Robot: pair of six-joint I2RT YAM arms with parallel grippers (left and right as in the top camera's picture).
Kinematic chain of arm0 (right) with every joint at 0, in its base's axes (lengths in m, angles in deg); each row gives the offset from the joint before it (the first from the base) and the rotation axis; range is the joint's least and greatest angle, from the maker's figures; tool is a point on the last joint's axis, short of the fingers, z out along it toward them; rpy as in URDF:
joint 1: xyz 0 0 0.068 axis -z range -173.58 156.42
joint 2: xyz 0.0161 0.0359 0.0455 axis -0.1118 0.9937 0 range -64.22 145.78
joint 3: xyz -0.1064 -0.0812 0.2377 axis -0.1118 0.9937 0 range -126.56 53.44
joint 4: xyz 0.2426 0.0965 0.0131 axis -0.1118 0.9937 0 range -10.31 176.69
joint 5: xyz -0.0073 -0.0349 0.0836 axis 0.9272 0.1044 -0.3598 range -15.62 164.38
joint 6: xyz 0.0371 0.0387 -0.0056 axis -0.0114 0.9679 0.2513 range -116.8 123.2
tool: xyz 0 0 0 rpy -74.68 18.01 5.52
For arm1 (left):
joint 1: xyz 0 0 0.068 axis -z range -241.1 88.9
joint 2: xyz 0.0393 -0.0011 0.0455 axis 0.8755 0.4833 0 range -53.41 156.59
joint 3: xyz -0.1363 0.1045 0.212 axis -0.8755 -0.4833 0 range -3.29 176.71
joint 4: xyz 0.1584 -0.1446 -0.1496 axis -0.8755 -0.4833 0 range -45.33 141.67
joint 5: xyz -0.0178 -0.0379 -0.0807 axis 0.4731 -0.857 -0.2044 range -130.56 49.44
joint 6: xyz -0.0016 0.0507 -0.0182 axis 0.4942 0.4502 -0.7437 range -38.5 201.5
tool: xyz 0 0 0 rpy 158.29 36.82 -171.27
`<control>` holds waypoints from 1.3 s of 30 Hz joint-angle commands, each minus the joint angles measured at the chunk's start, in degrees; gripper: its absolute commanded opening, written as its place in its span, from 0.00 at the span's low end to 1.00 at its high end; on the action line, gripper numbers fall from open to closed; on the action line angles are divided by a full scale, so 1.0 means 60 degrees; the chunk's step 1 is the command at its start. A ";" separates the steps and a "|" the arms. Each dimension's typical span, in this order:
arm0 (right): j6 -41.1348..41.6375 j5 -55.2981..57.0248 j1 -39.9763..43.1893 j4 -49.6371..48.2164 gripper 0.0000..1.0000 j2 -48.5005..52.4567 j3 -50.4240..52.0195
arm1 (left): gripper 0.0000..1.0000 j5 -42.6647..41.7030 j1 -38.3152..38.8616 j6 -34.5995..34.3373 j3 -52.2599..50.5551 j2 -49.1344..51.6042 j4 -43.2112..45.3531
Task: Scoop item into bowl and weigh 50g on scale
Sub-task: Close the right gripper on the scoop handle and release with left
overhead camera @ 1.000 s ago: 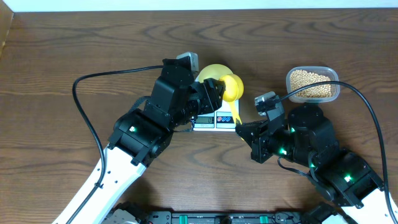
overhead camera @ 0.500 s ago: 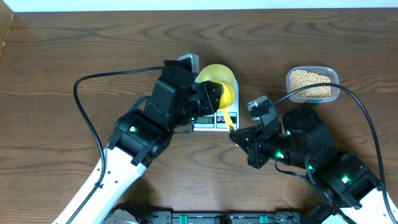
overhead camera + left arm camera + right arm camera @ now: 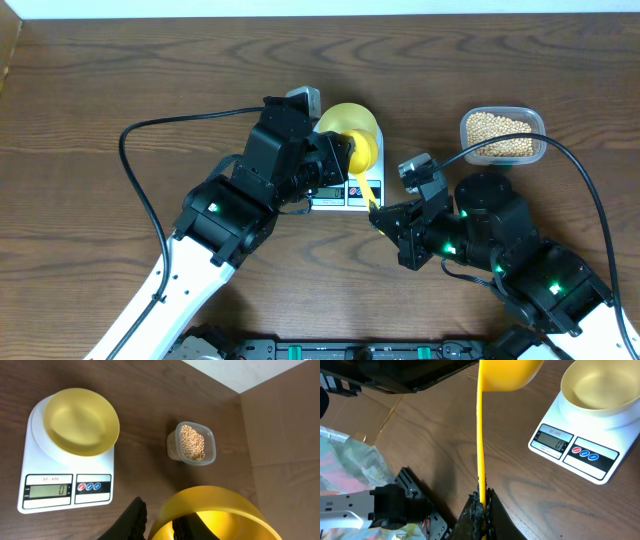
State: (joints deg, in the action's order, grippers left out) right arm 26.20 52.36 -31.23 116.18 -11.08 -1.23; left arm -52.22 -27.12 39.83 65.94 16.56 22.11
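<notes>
The scoop's handle is pinched just at its end by my right gripper, so that gripper should open and take the handle farther up (image 3: 365, 187) while my left gripper holds the cup.
The pale-yellow bowl (image 3: 347, 116) stands empty on the white scale (image 3: 345, 195), whose display reads 0 in the left wrist view (image 3: 47, 491). The beans (image 3: 501, 134) fill a clear tub at the right. A bright yellow scoop (image 3: 363, 150) hangs over the scale's right side. My left gripper (image 3: 352, 148) is closing on the scoop's cup wall (image 3: 210, 505), one finger inside and one outside. My right gripper (image 3: 375, 207) is shut on the end of the scoop's thin handle (image 3: 481, 440). The bowl (image 3: 600, 382) and scale (image 3: 585, 450) also show in the right wrist view.
The clear plastic tub (image 3: 192, 444) stands right of the scale, apart from it. Both arms crowd the table's front middle, with black cables looping at each side. A cardboard sheet (image 3: 285, 430) lies beyond the table's edge.
My right gripper, shut on the end of the scoop's handle, has moved slightly left and toward the front with it. The scoop's cup has shifted slightly left. The left arm has barely moved.
</notes>
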 commanded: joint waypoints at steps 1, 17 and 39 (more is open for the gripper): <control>0.0047 0.0120 -0.0055 -0.0055 0.02 0.0004 -0.0157 | 0.19 0.0022 0.0015 0.0117 0.0000 -0.0051 0.0004; 0.0055 0.0076 -0.0055 -0.0186 0.01 0.0000 -0.0157 | 0.07 0.0025 0.0015 0.0113 0.0000 -0.0051 0.0007; 0.3064 -0.0076 0.1038 -0.0259 0.85 -0.1712 -0.0211 | 0.07 -0.0554 0.0011 -0.1402 0.0000 -0.0055 0.1016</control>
State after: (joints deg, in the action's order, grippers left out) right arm 36.61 52.75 -27.12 114.94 -18.47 -1.25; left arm -54.49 -27.19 34.22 65.94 16.56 27.31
